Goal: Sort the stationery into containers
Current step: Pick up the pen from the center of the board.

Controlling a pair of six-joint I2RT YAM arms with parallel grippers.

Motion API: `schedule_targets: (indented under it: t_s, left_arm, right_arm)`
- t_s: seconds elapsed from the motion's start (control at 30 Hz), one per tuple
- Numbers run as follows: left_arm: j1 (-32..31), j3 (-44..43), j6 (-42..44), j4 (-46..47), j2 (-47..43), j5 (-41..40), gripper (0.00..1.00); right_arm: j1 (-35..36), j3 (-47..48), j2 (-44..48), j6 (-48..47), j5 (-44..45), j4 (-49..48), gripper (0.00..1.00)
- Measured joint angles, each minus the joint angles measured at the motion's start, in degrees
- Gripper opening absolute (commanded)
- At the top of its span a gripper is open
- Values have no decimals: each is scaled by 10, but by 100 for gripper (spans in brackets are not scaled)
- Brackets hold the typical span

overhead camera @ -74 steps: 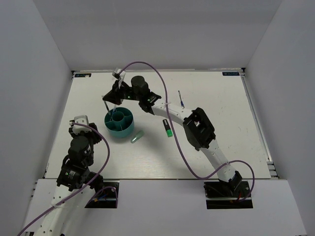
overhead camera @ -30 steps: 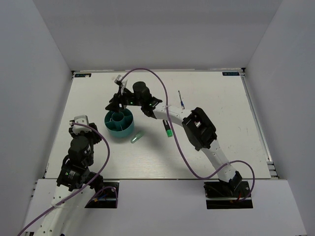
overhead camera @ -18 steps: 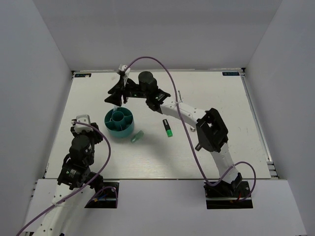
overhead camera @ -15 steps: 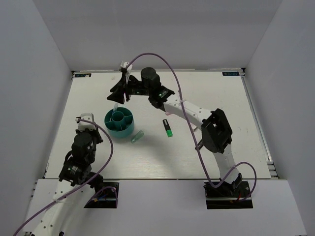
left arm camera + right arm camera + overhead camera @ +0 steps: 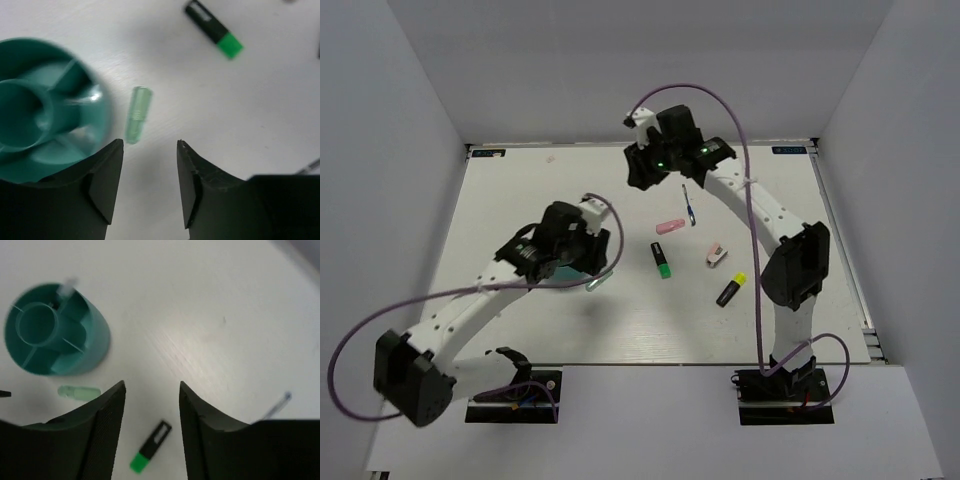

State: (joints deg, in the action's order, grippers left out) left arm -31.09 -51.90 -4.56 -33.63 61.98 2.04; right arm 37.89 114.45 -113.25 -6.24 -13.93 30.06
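The mint-green marker has its wider end [image 5: 608, 274] [image 5: 141, 96] toward the black-green highlighter, and I should close my left gripper on that end.
The teal organiser [image 5: 45, 125] is mostly hidden under my left arm in the top view. It shows whole in the right wrist view [image 5: 55, 330], with a blurred pale pen end [image 5: 66, 288] at its rim. My left gripper [image 5: 578, 268] is open and empty well above the table beside the organiser. The mint-green marker [image 5: 137, 115] lies just ahead of its fingertips. My right gripper [image 5: 642, 170] is open and empty, raised at the back. On the table lie a black-green highlighter [image 5: 662, 260], pink marker [image 5: 669, 226], blue pen [image 5: 690, 205], white-pink piece [image 5: 716, 256] and black-yellow highlighter [image 5: 730, 290].
White walls close in the white table [image 5: 500, 200] on the left, back and right. The left arm [image 5: 470, 300] stretches diagonally across the left half. The right arm [image 5: 760, 210] arches over the right half, with a purple cable looping above it.
My right arm has lifted from the organiser and swung back and to the right, gripper now empty. My left arm has reached out from its rest over the organiser, and my right arm's move has uncovered items on the right.
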Motion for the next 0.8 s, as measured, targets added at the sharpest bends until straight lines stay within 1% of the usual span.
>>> schedule_targets:
  t_s: [0.07,0.1,0.13,0.23,0.27,0.3,0.33,0.4,0.6,0.77,0.8]
  left_arm:
    - [-38,-39,3,-13,59,7,65]
    - [-51,-56,4,-19,87,10,65]
    - [-63,-73,5,-21,114,10,63]
    - [-90,-111,7,-28,195,4,55]
    - [-95,-119,6,-29,216,1,55]
    - [-100,-128,6,-33,238,-5,55]
    - [-104,-134,6,-36,258,-10,55]
    - [-110,-143,7,-40,295,-26,55]
    - [-112,-154,20,-55,358,-55,55]
    - [-103,-171,31,-59,381,-61,56]
    - [-101,-175,35,-59,385,-61,58]
  right_arm:
    - [-39,-8,10,-6,-3,66,25]
    - [-63,-19,17,-2,-13,95,7]
    - [-87,-40,26,-1,-24,110,0]
    - [-177,-146,68,9,-67,154,0]
    - [-207,-183,79,13,-83,163,4]
    - [-231,-217,89,16,-100,167,11]
    - [-255,-250,97,21,-118,175,16]
    - [-289,-311,111,30,-155,175,21]
    - [-330,-431,160,48,-258,145,23]
    - [-348,-480,196,54,-303,104,23]
    - [-351,-485,202,54,-308,99,24]
